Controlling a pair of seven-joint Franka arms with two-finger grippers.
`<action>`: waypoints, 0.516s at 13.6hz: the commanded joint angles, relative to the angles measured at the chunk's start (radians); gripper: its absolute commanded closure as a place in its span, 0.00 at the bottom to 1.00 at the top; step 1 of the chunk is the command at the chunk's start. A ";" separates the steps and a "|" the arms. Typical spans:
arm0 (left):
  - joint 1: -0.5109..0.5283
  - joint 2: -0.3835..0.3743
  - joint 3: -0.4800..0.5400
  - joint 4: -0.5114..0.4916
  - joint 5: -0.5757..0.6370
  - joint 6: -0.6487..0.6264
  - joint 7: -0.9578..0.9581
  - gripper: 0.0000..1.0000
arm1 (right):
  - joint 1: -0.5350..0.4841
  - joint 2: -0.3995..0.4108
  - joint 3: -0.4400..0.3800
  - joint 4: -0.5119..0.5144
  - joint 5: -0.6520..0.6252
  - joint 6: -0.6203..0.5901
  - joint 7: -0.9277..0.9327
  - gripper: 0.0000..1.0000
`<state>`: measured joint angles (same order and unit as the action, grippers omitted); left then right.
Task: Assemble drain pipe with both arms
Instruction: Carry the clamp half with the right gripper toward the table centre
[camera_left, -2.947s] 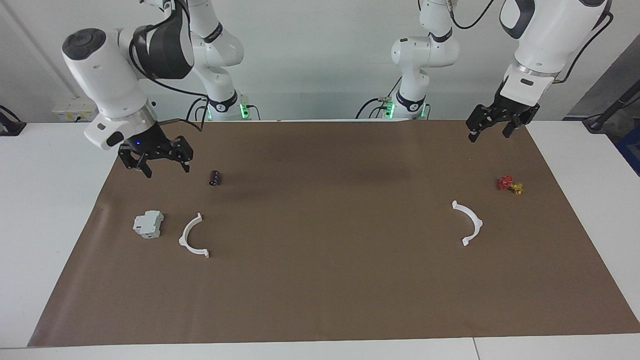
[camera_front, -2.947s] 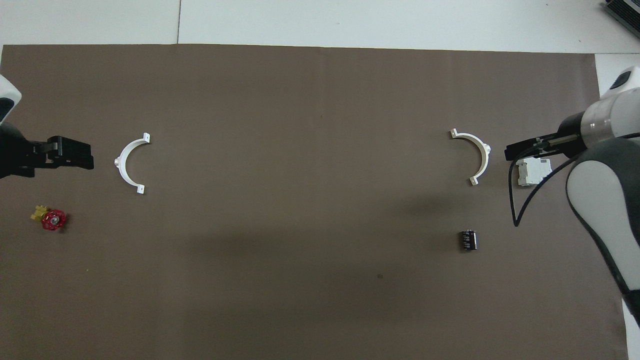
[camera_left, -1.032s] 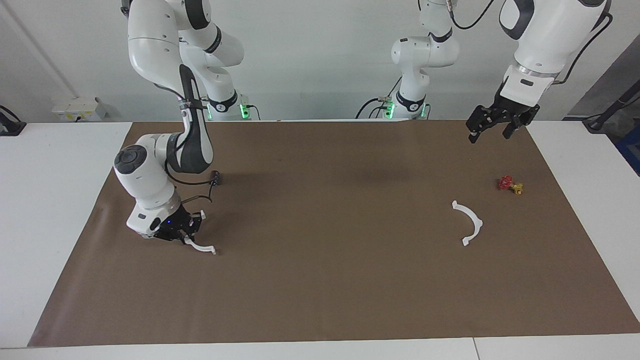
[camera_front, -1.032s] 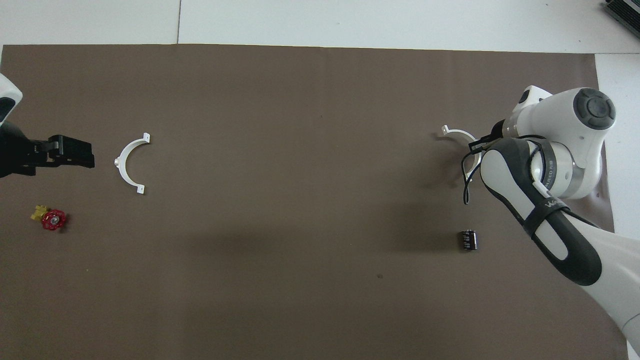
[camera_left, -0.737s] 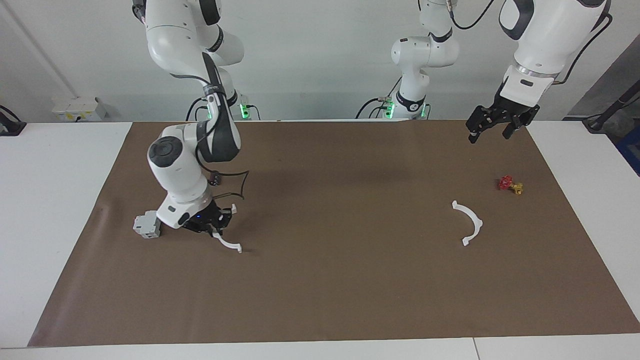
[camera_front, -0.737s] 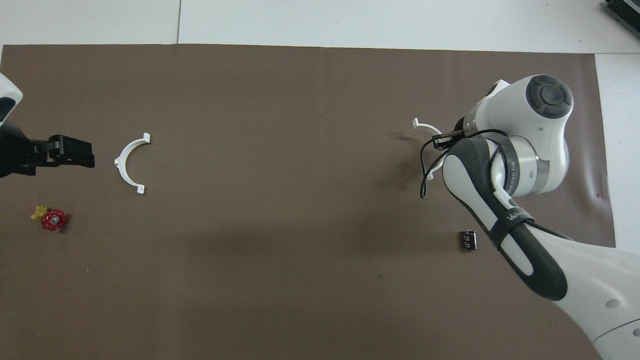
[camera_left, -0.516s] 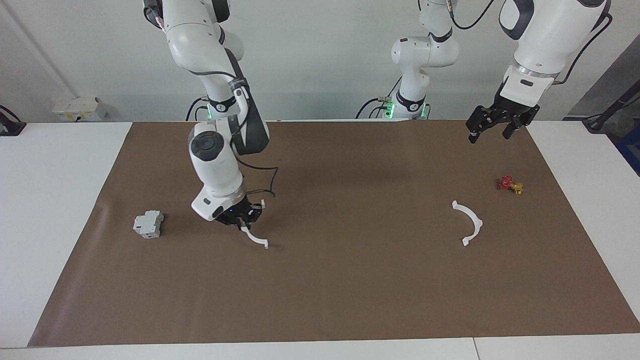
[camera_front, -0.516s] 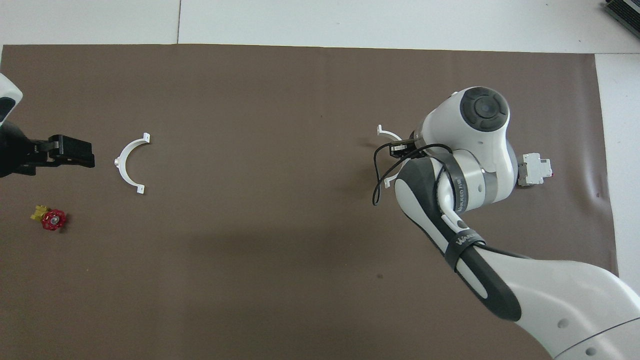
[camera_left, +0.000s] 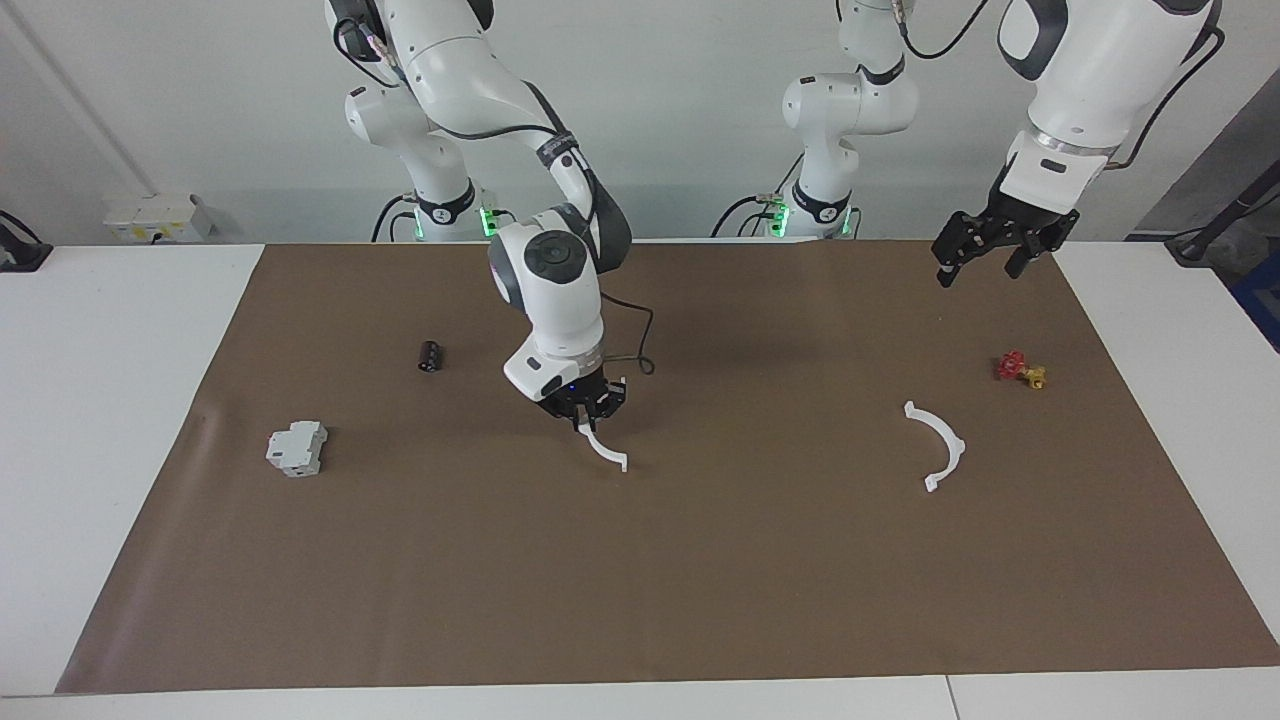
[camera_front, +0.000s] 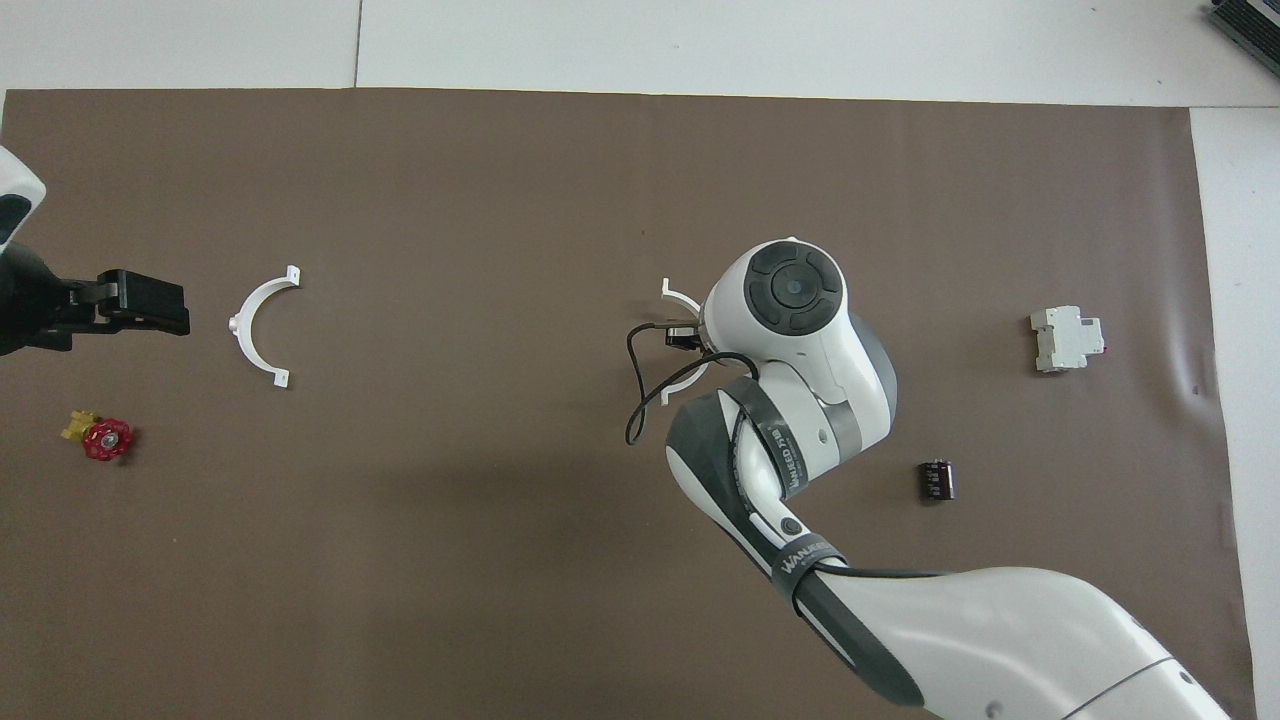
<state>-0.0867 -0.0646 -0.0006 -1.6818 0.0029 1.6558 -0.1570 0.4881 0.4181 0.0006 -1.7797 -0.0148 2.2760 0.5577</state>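
The white arc in my right gripper will be let go on the mat (camera_front: 659, 364) between the lying arc and the boxy block.
My right gripper (camera_left: 587, 412) is shut on one white half-ring arc (camera_left: 606, 451) of the drain pipe. It holds the arc roughly level, low over the middle of the brown mat. In the overhead view the arm covers most of this arc (camera_front: 681, 295) and the right gripper (camera_front: 686, 335). The other white half-ring arc (camera_left: 938, 445) lies flat on the mat toward the left arm's end and also shows in the overhead view (camera_front: 262, 325). My left gripper (camera_left: 985, 262) is open and empty in the air over that end of the mat; it waits there (camera_front: 145, 305).
A grey-white boxy block (camera_left: 297, 447) and a small black cylinder (camera_left: 429, 355) lie toward the right arm's end. A small red and yellow valve (camera_left: 1019, 369) lies near the left arm's end, nearer to the robots than the lying arc. The brown mat (camera_left: 700, 600) covers the table.
My right gripper came down beside the boxy block, shut on the arc there and carried it toward the middle of the mat. The left arm has not moved.
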 joint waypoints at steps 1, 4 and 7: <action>-0.011 -0.026 0.010 -0.033 -0.017 0.024 0.004 0.00 | 0.017 0.036 -0.002 0.023 -0.022 0.037 0.040 1.00; -0.011 -0.029 0.010 -0.042 -0.017 0.024 0.005 0.00 | 0.041 0.051 -0.002 0.022 -0.022 0.053 0.071 1.00; -0.019 -0.029 0.010 -0.042 -0.017 0.024 0.002 0.00 | 0.067 0.071 -0.002 0.020 -0.024 0.082 0.106 1.00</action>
<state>-0.0880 -0.0646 -0.0018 -1.6862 0.0029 1.6558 -0.1568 0.5385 0.4615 0.0003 -1.7768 -0.0210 2.3268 0.6245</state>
